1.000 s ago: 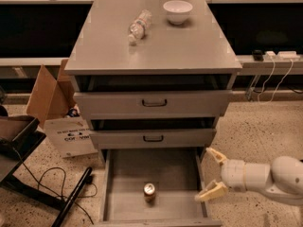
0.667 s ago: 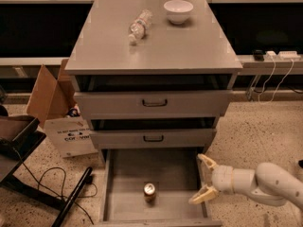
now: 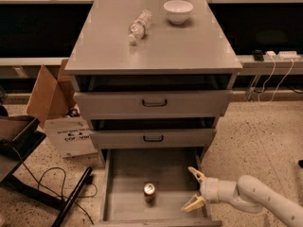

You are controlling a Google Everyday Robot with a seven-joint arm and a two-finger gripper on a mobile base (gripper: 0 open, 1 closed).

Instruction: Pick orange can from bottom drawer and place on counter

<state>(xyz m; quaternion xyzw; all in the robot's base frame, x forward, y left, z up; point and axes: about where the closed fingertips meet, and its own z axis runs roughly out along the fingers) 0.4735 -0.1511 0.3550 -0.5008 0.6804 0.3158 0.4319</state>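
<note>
The gripper I control should next go to the upper part (image 3: 149, 191) of the orange can, just below its silver top, and close there.
The orange can (image 3: 149, 192) stands upright on the grey floor of the open bottom drawer (image 3: 128, 169), near the middle front, its silver top showing. My gripper (image 3: 193, 189) is open, with cream fingers spread, low over the right side of the drawer, to the right of the can and apart from it. My white arm comes in from the lower right. The counter (image 3: 189, 46) is the grey cabinet top above.
A clear water bottle (image 3: 139, 25) lies on the counter beside a white bowl (image 3: 178, 11). Two closed drawers with dark handles (image 3: 154, 103) sit above the open one. A cardboard box (image 3: 59, 112) and cables (image 3: 42, 183) lie on the floor at left.
My gripper has moved left, from the drawer's right edge into the space over the drawer, closer to the can. The can has not moved.
</note>
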